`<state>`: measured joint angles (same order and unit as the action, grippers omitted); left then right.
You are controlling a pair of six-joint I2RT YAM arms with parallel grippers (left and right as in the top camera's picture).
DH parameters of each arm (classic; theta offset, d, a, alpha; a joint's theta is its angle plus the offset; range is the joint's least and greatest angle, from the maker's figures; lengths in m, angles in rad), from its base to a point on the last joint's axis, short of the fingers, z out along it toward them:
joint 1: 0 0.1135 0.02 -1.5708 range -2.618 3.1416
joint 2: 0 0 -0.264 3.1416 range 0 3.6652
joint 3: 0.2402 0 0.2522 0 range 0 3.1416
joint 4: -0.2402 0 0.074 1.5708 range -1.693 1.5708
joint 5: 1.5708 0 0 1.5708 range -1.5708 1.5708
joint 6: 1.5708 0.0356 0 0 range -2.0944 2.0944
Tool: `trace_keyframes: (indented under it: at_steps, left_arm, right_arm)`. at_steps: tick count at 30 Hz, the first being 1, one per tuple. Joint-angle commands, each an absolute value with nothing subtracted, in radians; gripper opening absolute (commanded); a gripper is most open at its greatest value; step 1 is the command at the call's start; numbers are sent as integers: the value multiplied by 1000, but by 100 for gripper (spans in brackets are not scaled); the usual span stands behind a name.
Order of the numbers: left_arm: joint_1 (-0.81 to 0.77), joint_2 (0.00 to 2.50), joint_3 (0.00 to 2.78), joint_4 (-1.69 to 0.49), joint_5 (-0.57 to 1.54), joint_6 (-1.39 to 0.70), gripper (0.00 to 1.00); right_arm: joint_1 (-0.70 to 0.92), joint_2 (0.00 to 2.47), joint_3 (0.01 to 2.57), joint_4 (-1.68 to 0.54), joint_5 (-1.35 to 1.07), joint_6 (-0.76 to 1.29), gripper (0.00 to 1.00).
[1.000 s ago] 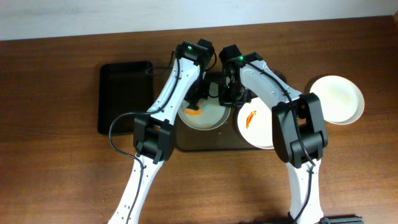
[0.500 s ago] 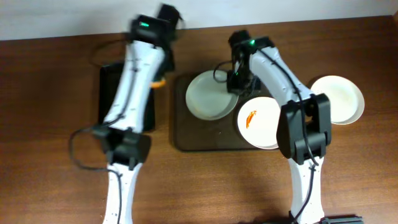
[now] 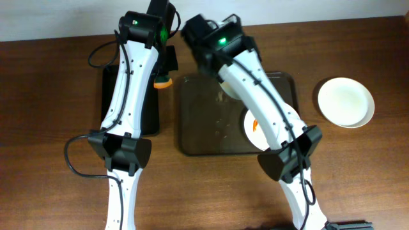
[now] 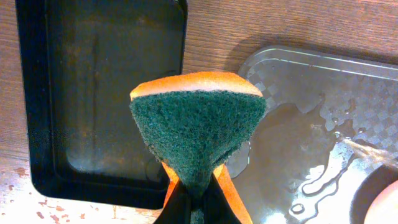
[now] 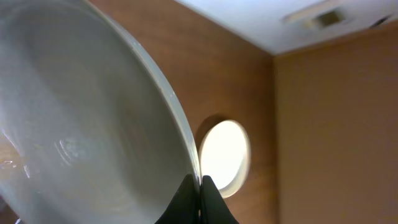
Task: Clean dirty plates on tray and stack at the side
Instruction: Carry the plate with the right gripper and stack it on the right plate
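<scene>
My right gripper is going to let go of the clean-looking white plate on top of the clean white plate on the table [image 3: 346,102] [image 5: 224,157].
My left gripper [image 4: 194,194] is shut on a green-and-orange sponge [image 4: 198,127]. It holds the sponge above the gap between the black tray and the large brown tray [image 3: 201,131], and the sponge also shows in the overhead view [image 3: 163,82]. My right gripper [image 5: 200,186] is shut on the rim of a clean-looking white plate [image 5: 81,124], lifted and tilted steeply; overhead, my right arm hides it. A plate with an orange smear [image 3: 251,126] lies on the tray, half under the right arm. A clean white plate [image 3: 346,102] lies on the table at the right.
A smaller black tray [image 4: 93,93] lies left of the large tray, partly under my left arm in the overhead view [image 3: 114,96]. The large tray's surface [image 4: 323,118] is wet with puddles. Only my right arm reaches above the tray's far side.
My left gripper has swung left off the tray with the sponge. My right gripper has lifted the wiped plate off the tray and tilted it up; its arm now reaches across the tray.
</scene>
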<state>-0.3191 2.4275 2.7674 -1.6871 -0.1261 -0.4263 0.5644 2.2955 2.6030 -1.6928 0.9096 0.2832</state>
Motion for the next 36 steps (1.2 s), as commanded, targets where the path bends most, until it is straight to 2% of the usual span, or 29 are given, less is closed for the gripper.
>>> trace_keyframes:
  at_steps: [1, 6, 10, 13, 15, 16, 23, 24, 26, 28, 36]
  left_arm:
    - [-318, 2436, 2763, -1688, -119, -409, 2]
    - [-318, 2436, 2763, -1688, -119, -410, 2]
    - [-318, 2436, 2763, -1688, -119, -409, 1]
    - [-318, 2436, 2763, -1688, -119, -409, 1]
    - [-318, 2436, 2763, -1688, -119, -409, 0]
    - [-318, 2436, 2763, -1688, -119, -409, 1]
    - [-318, 2436, 2762, -1688, -120, -409, 1]
    - [-318, 2436, 2762, -1688, -120, -410, 1]
    - [-318, 2436, 2763, -1688, -119, -410, 1]
    - [-318, 2436, 2762, -1684, -120, -410, 1]
    - [-318, 2436, 2763, -1684, -120, -410, 2]
  right_arm:
    - [609, 2260, 2628, -1699, 1138, 272, 4]
    - [596, 2260, 2627, -1699, 1121, 270, 4]
    - [434, 2260, 2627, -1691, 794, 318, 4]
    - [118, 2260, 2627, -1678, 223, 330, 4]
    - [-123, 2262, 2626, -1686, -229, 223, 4]
    - [-261, 2262, 2605, -1699, -311, 213, 4]
    - [-619, 2262, 2418, -1698, -213, 226, 4]
    - [-719, 2262, 2417, -1699, -67, 332, 4]
    - [-767, 2262, 2400, -1686, 105, 410, 4]
    - [-799, 2263, 2349, -1618, 109, 410, 4]
    - [-778, 2263, 2026, -1318, -82, 342, 4]
